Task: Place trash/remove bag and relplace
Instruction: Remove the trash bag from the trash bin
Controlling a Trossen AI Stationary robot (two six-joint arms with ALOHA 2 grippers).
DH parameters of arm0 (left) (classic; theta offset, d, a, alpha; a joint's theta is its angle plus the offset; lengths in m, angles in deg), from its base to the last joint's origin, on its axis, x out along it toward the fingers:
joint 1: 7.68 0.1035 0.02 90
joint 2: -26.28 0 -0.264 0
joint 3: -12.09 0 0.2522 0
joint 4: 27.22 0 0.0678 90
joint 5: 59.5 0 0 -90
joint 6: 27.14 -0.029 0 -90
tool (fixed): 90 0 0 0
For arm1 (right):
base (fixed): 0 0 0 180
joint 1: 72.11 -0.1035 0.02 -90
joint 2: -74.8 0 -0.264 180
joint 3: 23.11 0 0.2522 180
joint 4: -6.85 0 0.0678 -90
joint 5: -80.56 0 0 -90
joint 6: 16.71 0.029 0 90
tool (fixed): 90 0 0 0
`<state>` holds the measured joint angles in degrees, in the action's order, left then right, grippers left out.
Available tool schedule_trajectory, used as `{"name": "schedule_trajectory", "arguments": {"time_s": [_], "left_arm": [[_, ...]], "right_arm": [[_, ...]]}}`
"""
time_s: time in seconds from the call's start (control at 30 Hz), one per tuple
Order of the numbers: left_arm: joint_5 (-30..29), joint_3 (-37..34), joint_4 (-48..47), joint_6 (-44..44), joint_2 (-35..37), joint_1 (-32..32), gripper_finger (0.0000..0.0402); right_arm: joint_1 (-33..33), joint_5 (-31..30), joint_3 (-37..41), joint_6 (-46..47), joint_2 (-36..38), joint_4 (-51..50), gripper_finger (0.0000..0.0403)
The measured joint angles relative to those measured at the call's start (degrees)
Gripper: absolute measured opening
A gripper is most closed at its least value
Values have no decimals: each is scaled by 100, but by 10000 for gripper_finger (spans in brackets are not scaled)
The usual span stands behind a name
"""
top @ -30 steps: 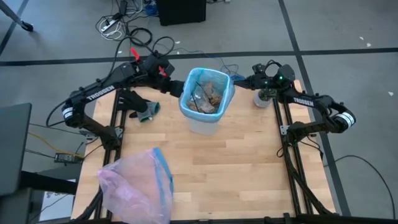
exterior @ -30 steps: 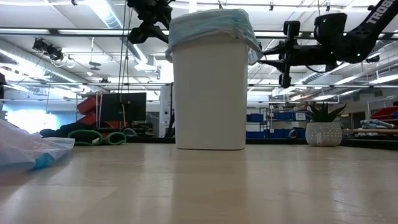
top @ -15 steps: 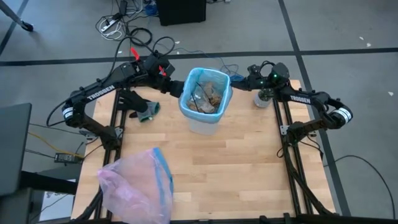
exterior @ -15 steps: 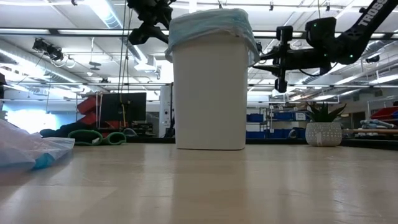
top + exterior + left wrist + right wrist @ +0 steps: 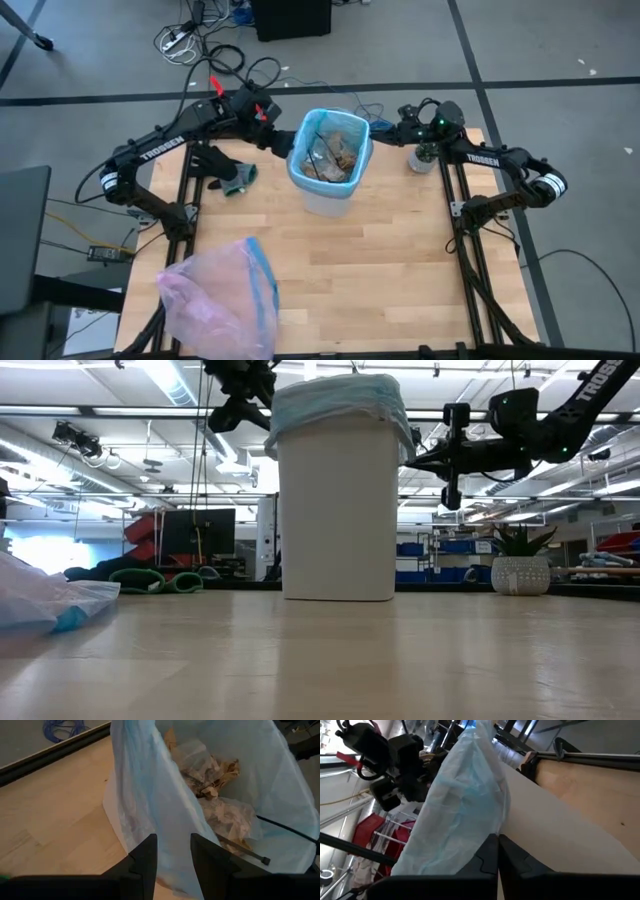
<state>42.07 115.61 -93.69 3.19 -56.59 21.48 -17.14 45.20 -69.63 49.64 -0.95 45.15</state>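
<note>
My right gripper's fingers meet only at the lower edge of the bag's overhang. I need to open them and take the overhang's film [image 5: 481, 820] deeper before I pull.
A white bin [image 5: 326, 204] stands at the table's far middle, lined with the light-blue bag [image 5: 335, 400], whose rim is folded over the bin's top. The trash [image 5: 215, 785], crumpled wrappers, crumpled brown paper and a dark cable tie, lies inside. My left gripper [image 5: 172, 842] is open at the bin's left rim, one finger on each side of a raised stretch of the bag's film. My right gripper [image 5: 497, 839] is shut at the bin's right rim, on the bag's overhang. My left gripper straddles the bag's raised rim film [image 5: 170, 827], slanting down from the table's left; I cannot tell whether the fingers touch it. My right gripper pinches the lower edge of the bag's overhang [image 5: 481, 832] at the bin's right rim between its fingertips. It comes level from the table's right. The bag stays on the bin.
A pale pink bag with a blue band [image 5: 218, 298] lies at the near left corner. A small potted plant [image 5: 422, 157] stands at the far right, under my right arm. A dark green and black thing [image 5: 236, 178] lies at the far left. Bare wood lies in front of the bin.
My right gripper has shut at the bag's overhang on the bin's right rim. The bin, the bag and my left gripper have kept still.
</note>
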Motion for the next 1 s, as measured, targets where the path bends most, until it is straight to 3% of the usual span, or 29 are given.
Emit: {"name": "schedule_trajectory", "arguments": {"time_s": [0.23,0.53,0.73,0.9,1.0], "left_arm": [[-22,0,-563,-367,0,132,126],[-249,0,-677,-772,0,160,126],[-249,0,-677,-910,2,160,126],[-249,0,-432,-1043,2,160,126],[-239,0,-350,-1058,2,160,126]], "right_arm": [[272,187,0,140,440,-126,0],[922,410,4,-724,1612,-2357,0],[981,378,4,-526,2419,-2466,0],[834,-224,7,-1144,2394,-3083,4],[780,-388,7,-1265,2165,-2941,31]]}}
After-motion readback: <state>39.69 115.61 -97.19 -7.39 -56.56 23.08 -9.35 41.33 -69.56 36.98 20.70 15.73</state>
